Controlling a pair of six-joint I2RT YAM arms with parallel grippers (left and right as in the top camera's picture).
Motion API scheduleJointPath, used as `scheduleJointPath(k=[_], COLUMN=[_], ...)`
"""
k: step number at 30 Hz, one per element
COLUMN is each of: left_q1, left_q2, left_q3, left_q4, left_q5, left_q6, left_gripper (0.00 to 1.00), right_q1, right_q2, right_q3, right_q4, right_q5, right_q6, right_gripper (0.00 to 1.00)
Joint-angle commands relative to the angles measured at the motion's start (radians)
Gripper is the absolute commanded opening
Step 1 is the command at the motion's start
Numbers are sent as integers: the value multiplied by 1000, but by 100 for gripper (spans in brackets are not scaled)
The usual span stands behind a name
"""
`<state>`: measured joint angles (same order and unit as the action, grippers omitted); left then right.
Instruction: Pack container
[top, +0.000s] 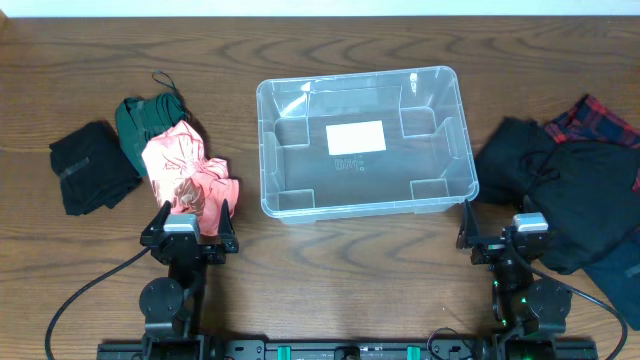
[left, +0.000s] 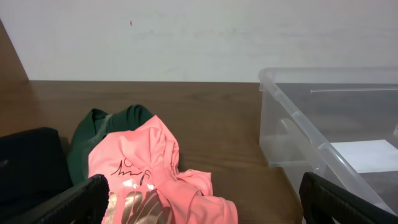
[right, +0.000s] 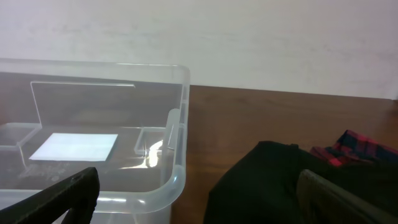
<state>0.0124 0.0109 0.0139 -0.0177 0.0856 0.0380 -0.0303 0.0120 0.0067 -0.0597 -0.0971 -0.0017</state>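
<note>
Next, I move my right gripper to the black garment's middle fold (top: 545, 170) (right: 311, 169), in front of the red plaid garment, and close it there.
The clear plastic container (top: 365, 200) stands at the table's middle, with only a white label on its base. It also shows in the left wrist view (left: 311, 124) and the right wrist view (right: 177, 180). A pink printed garment (top: 185, 170) lies left of it on a dark green one (top: 140, 118); both show in the left wrist view, pink (left: 149, 168) over green (left: 93, 130). My left gripper (top: 190, 222) is open and empty, raised, just in front of the pink garment. My right gripper (top: 495, 240) is open and empty, in front of the container's right corner, beside a black garment (top: 560, 190).
A folded black cloth (top: 92, 165) lies at the far left. A red plaid garment (top: 590, 120) lies behind the black pile at the right, with dark blue fabric (top: 625, 275) at the right edge. A white wall stands behind the table.
</note>
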Motion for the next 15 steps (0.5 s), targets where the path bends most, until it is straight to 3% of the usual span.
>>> scheduleJointPath(k=[1,5,9,15], left_q1=[4,4,4,4], left_q2=[-6,0,49,256], left_q3=[-7,67,211,476], left_q4=[-42,-159,-312,-488], left_q5=[8,38,38,34], left_q6=[-60,-108,-119,-119], left_gripper=[98,98,98,98], right_q1=[18,18,18,15], right_q2=[-3,-2,42,294], right_q3=[7,74,227,516], right_q4=[-5,-34,-170,-418], right_q5=[3,0,29,56], right_q6=[54,57,56,45], right_gripper=[99,99,99,99])
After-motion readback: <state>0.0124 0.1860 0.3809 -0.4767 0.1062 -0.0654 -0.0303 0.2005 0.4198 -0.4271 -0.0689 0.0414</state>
